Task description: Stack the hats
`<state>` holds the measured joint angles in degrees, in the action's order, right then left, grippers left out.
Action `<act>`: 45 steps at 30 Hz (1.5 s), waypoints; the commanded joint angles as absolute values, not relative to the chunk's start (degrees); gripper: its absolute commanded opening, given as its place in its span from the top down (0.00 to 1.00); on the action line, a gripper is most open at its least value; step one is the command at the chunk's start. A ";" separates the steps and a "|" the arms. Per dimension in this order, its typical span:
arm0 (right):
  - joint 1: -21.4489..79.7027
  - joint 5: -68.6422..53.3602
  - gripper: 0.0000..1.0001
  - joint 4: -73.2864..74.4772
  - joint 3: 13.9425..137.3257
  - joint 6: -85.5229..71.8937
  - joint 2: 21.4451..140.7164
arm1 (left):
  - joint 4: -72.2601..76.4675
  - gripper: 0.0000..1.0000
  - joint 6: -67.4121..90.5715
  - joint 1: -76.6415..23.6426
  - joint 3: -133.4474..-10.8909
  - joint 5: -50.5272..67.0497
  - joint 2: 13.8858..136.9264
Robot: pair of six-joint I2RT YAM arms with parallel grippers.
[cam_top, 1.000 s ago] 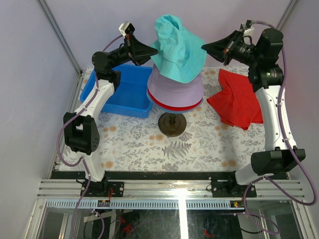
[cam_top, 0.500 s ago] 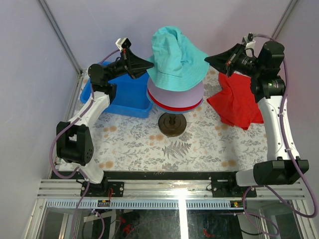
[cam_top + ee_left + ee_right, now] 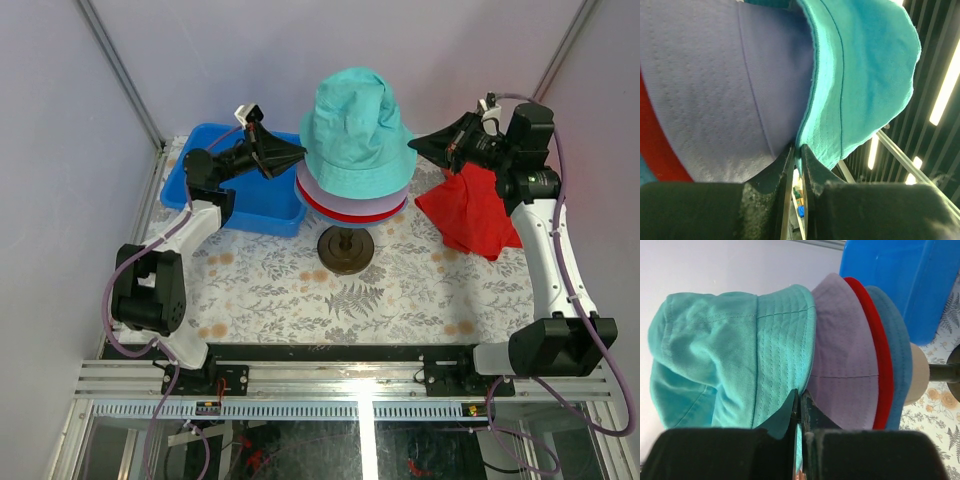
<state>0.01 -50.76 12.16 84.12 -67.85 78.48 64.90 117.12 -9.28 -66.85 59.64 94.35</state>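
The teal hat sits high over the lilac hat, so the robot's left gripper should grab the teal hat's brim (image 3: 305,130) farther outward before both grippers pull the teal hat down.
The teal hat (image 3: 355,130) sits over the pale lilac hat (image 3: 340,200), with the red hat's (image 3: 318,207) brim showing below it. In the right wrist view the teal hat (image 3: 735,355), lilac hat (image 3: 845,365), red hat (image 3: 880,360) and blue hat (image 3: 900,365) are layered on the beige mannequin head (image 3: 917,375). My left gripper (image 3: 300,152) is shut on the teal hat's left brim (image 3: 840,115). My right gripper (image 3: 413,147) is shut on its right brim.
A blue bin (image 3: 240,195) lies at the back left under my left arm. A rumpled red cloth (image 3: 475,210) lies at the right. The stand's round dark base (image 3: 345,250) sits in front of the stack.
Both grippers have come down with the teal hat, lowering it from a tilted hold above the stack onto the lilac hat. The hat now sits level.
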 commanded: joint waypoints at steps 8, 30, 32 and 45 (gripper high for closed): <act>-0.44 -53.72 1.00 12.90 82.24 -63.84 77.03 | 79.07 0.91 120.88 -9.22 -64.83 57.13 97.93; -0.27 -53.67 1.00 16.57 88.35 -61.84 79.01 | 79.89 0.74 117.77 -9.81 -74.60 58.89 98.66; 0.03 -53.41 1.00 16.85 88.52 -61.75 79.06 | 78.90 0.74 117.25 -10.12 -76.16 58.95 99.33; 1.49 -52.49 1.00 17.54 88.63 -61.44 79.53 | 82.61 1.00 120.30 -10.68 -76.57 56.46 102.11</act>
